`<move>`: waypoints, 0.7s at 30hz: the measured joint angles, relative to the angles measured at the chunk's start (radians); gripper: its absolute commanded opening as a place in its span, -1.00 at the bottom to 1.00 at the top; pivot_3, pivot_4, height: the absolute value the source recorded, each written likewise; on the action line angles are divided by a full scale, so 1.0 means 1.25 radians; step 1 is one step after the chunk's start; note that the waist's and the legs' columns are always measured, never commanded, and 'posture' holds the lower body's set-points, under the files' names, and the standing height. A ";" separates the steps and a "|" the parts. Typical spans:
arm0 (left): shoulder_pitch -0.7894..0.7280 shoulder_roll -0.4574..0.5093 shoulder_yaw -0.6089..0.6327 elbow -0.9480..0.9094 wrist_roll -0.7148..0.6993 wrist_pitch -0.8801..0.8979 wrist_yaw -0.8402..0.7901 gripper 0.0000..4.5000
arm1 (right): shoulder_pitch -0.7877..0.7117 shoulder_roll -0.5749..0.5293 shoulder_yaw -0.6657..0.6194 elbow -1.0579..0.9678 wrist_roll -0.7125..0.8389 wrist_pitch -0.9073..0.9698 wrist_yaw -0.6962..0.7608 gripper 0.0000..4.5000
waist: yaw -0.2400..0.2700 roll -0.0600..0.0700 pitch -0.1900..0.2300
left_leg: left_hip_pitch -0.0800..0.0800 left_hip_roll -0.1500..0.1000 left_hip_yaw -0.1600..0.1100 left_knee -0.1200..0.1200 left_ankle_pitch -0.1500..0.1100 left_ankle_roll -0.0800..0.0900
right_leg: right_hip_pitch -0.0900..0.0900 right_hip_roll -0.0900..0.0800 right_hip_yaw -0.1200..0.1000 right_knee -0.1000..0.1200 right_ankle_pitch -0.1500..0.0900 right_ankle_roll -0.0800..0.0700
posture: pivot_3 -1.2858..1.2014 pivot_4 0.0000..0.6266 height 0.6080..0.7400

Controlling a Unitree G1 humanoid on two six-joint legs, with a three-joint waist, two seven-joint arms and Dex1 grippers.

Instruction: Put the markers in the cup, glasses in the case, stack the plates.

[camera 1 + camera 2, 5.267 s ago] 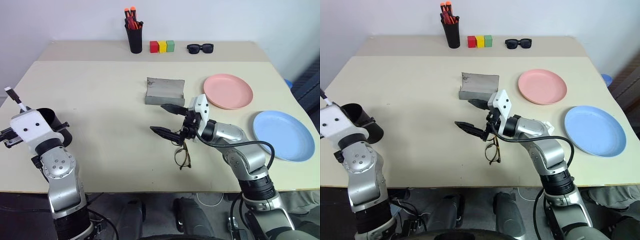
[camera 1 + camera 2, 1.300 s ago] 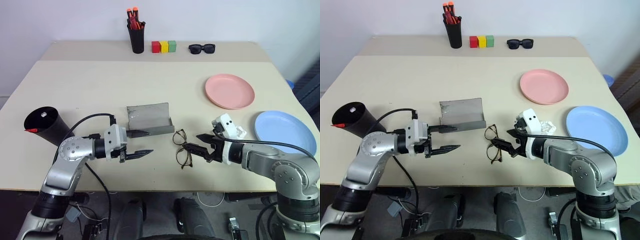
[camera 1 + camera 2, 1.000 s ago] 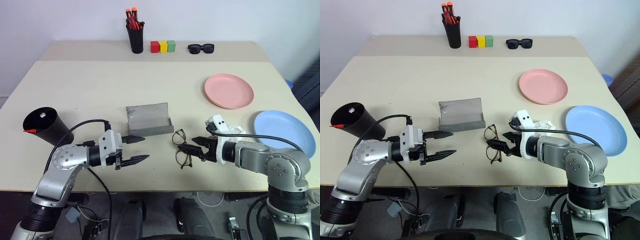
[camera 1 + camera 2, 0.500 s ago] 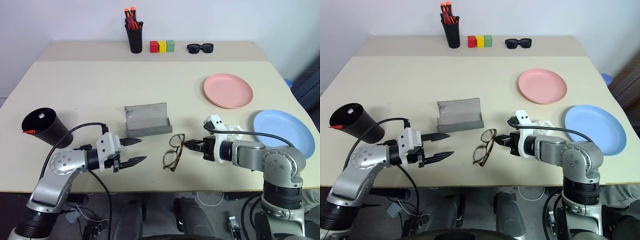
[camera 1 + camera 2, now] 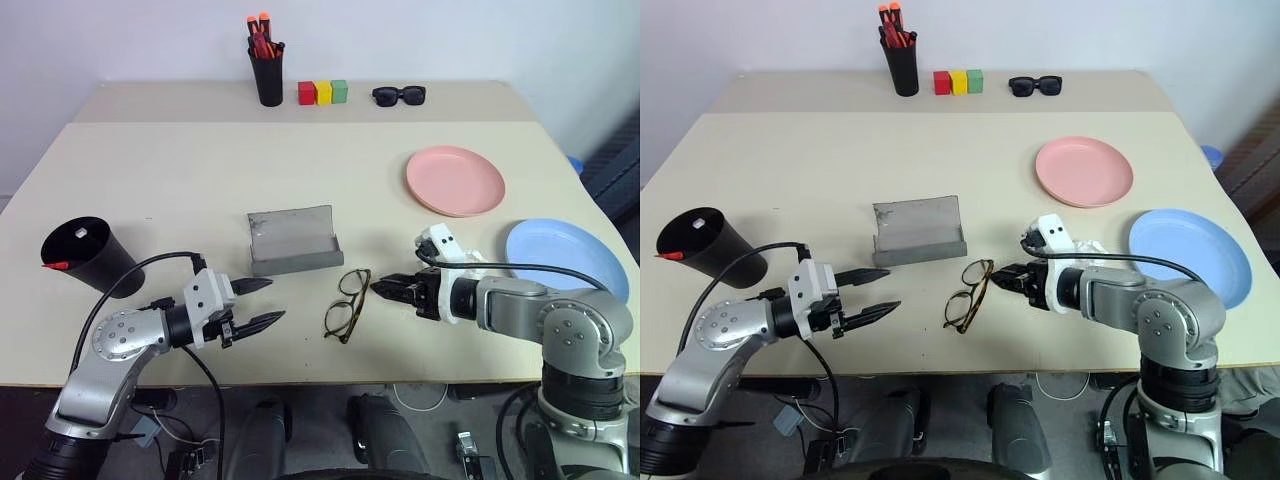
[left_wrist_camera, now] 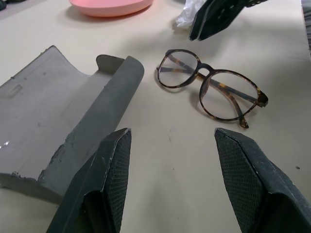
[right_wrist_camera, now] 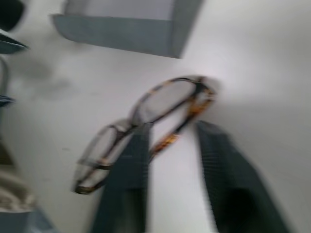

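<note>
My right fingers reach only the glasses' folded temples, so next I move in, grip the bridge point(image 7: 127, 127), then carry them to the case.
The tortoiseshell-framed glasses point(image 5: 346, 305) lie folded shut on the table, just in front of the grey case point(image 5: 292, 240), whose lid stands up. My right gripper point(image 5: 377, 288) hovers low at their right end; the right wrist view shows its fingers point(image 7: 127, 184) apart with nothing gripped. My left gripper point(image 5: 277, 299) is open, left of the glasses and below the case. The black cup point(image 5: 85, 255) at far left holds a red marker point(image 5: 55, 265) and a white one point(image 5: 80, 232). The pink plate point(image 5: 456, 180) and blue plate point(image 5: 565, 258) lie apart at the right.
At the table's far edge stand a black pen holder point(image 5: 267, 75) with orange-red pens, three coloured blocks point(image 5: 323, 92) and black sunglasses point(image 5: 399, 95). The table's front edge runs just below both grippers.
The glasses slid a little left and turned while the right gripper was shut at their end. Its fingers have since parted and it has drawn back slightly. The left arm has come down and moved left, away from the case.
</note>
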 measured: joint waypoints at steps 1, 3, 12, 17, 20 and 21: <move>0.001 0.000 0.000 -0.001 0.000 0.000 0.000 0.24 | 0.001 0.014 -0.011 0.000 0.004 0.010 -0.005 0.43 | 0.000 0.000 0.000 | 0.000 0.000 0.000 0.000 0.000 0.000 | 0.000 0.000 0.000 0.000 0.000 0.000 | 0.03 -0.52 1.00; 0.005 0.000 0.000 -0.003 0.000 0.000 0.002 0.24 | 0.007 0.053 -0.051 0.001 0.022 0.037 -0.031 0.43 | 0.000 0.000 0.000 | 0.000 0.000 0.000 0.000 0.000 0.000 | 0.000 0.000 0.000 0.000 0.000 0.000 | 0.03 -0.52 1.00; 0.005 0.000 0.000 -0.008 0.000 0.000 0.005 0.24 | 0.053 0.155 -0.089 0.023 0.114 0.040 -0.157 0.43 | -0.001 0.001 0.000 | -0.001 0.000 0.000 -0.001 0.000 0.000 | -0.002 0.000 0.000 0.000 0.000 0.000 | 0.03 -0.52 1.00; 0.005 0.000 0.000 -0.008 0.000 0.000 0.006 0.24 | 0.066 0.194 -0.092 0.036 0.162 0.040 -0.228 0.43 | -0.002 0.001 0.000 | -0.002 0.001 0.000 -0.001 0.000 0.000 | -0.002 0.000 0.000 0.000 0.000 0.000 | 0.03 -0.52 1.00; 0.004 0.000 -0.002 -0.010 0.000 0.000 0.008 0.24 | 0.069 0.218 -0.095 0.043 0.189 0.040 -0.265 0.43 | -0.002 0.001 0.000 | -0.002 0.001 0.000 -0.001 0.000 0.000 | -0.003 0.000 0.000 0.000 0.000 0.000 | 0.03 -0.52 1.00; 0.004 0.000 -0.004 -0.014 0.000 0.001 0.011 0.24 | 0.069 0.225 -0.095 0.045 0.202 0.040 -0.281 0.43 | -0.002 0.001 0.000 | -0.003 0.001 0.000 -0.001 0.000 0.000 | -0.003 0.000 0.000 0.000 0.000 0.000 | 0.03 -0.52 1.00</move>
